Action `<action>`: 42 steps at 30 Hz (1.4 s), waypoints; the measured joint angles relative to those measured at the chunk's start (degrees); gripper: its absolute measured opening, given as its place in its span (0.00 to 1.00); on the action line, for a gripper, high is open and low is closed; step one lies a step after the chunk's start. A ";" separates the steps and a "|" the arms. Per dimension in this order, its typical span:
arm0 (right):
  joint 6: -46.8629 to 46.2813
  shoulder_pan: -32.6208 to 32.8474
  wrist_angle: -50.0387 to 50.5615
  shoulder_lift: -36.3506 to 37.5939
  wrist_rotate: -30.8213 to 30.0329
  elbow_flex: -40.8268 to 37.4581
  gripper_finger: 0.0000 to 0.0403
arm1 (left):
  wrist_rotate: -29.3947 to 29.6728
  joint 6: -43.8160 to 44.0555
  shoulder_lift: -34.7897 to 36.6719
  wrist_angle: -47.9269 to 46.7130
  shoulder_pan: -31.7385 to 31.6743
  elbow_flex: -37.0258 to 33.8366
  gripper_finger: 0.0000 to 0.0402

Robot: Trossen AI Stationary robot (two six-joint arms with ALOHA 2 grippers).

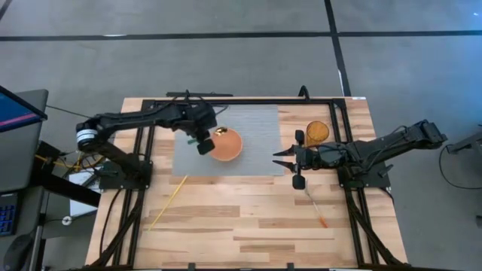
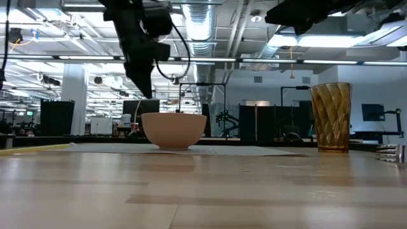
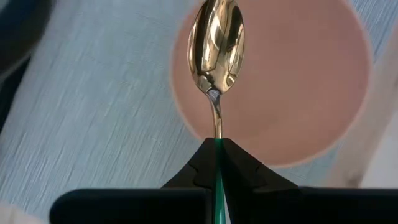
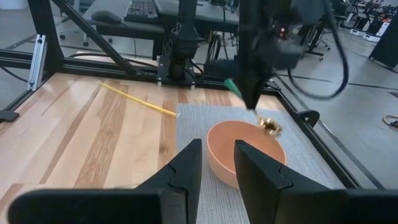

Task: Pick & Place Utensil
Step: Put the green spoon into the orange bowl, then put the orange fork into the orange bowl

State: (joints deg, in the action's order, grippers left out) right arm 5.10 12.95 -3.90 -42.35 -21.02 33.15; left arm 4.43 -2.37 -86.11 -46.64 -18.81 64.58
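Note:
Next, my left gripper lets go of the spoon near the middle of the salmon-pink bowl (image 1: 224, 144) (image 3: 264, 74) on the grey mat.
A spoon with a gold bowl (image 3: 217, 40) and a green handle hangs over the salmon-pink bowl (image 1: 228, 147), which stands on the grey mat (image 1: 256, 128). My left gripper (image 1: 203, 143) is shut on the spoon above the bowl's left rim; the right wrist view shows the spoon's gold end (image 4: 270, 126) just above the bowl's far rim (image 4: 245, 149). My right gripper (image 1: 280, 160) is open and empty. It hovers at the mat's right edge, pointing toward the bowl, with its fingers (image 4: 186, 165) apart. My left gripper pinches the spoon's green handle (image 3: 217, 186) between its two fingers, close to where the handle meets the thin gold neck (image 3: 216, 121). The fingers lie along the handle. The spoon is lifted clear, slanting down, its gold bowl over the pink bowl (image 3: 298, 81).
An amber ribbed glass (image 1: 317, 132) stands on the wood right of the mat, also in the low view (image 2: 331, 117). A thin yellow stick (image 1: 167, 205) lies near the table's left front. An orange-tipped utensil (image 1: 315, 207) lies below my right gripper. Black frame rails border the table.

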 joint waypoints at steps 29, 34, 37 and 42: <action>0.00 0.02 0.09 0.00 0.04 0.00 0.22 | 17.45 -26.42 -16.90 -1.76 9.47 6.71 0.04; 0.00 0.02 0.22 0.00 0.07 0.00 0.22 | 22.02 -31.46 -17.18 -1.26 10.69 6.71 0.10; 0.00 0.02 0.19 0.00 0.07 0.00 0.22 | 24.75 -32.37 -17.10 -0.09 12.04 6.71 0.17; 0.00 0.02 0.02 0.00 0.03 0.00 0.22 | 25.64 -30.26 -17.00 2.06 14.55 6.71 0.26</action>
State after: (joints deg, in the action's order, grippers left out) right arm 5.10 12.97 -3.88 -42.35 -20.98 33.15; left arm 30.06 -32.63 -103.11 -44.58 -4.26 71.29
